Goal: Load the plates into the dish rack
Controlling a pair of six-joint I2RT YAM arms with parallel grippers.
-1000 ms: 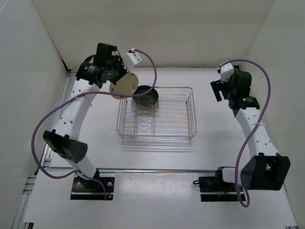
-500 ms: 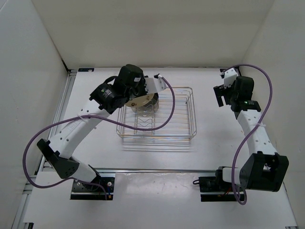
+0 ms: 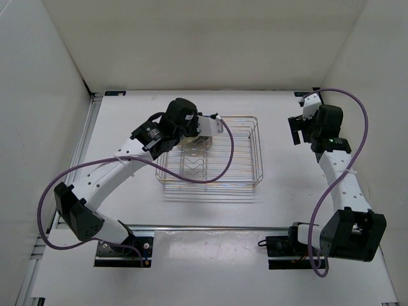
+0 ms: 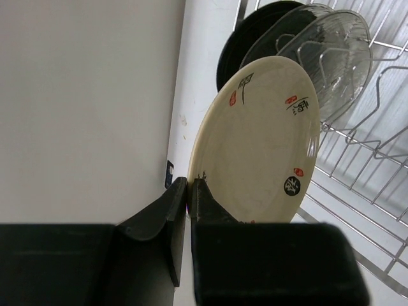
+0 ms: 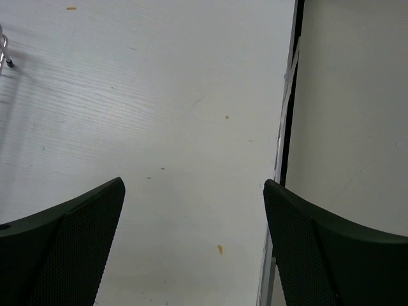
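Observation:
My left gripper is going to release the cream-yellow plate in the rack (image 3: 193, 145) (image 4: 360, 86), just in front of the translucent greyish plate. The cream-yellow plate is now on edge over the rack.
My left gripper (image 4: 189, 185) is shut on the lower rim of the cream-yellow plate (image 4: 261, 140), which has small red and black marks. It holds the plate on edge over the back left part of the silver wire dish rack (image 3: 210, 182). Just behind it in the rack, a glossy black plate (image 4: 252, 32) and a translucent greyish plate (image 4: 341, 54) stand upright. I cannot make out a second translucent plate. In the top view the left gripper (image 3: 194, 132) covers the plates. My right gripper (image 5: 194, 191) is open and empty over bare table, right of the rack (image 3: 297, 127).
The rack's zigzag prongs (image 4: 382, 146) lie to the right of the held plate. A white wall stands close on the left in the left wrist view. The table's right edge rail (image 5: 284, 146) and side wall run beside the right gripper.
My left arm has swung from the table's back left to over the rack, carrying the cream plate down beside the standing plates. The right arm has barely moved.

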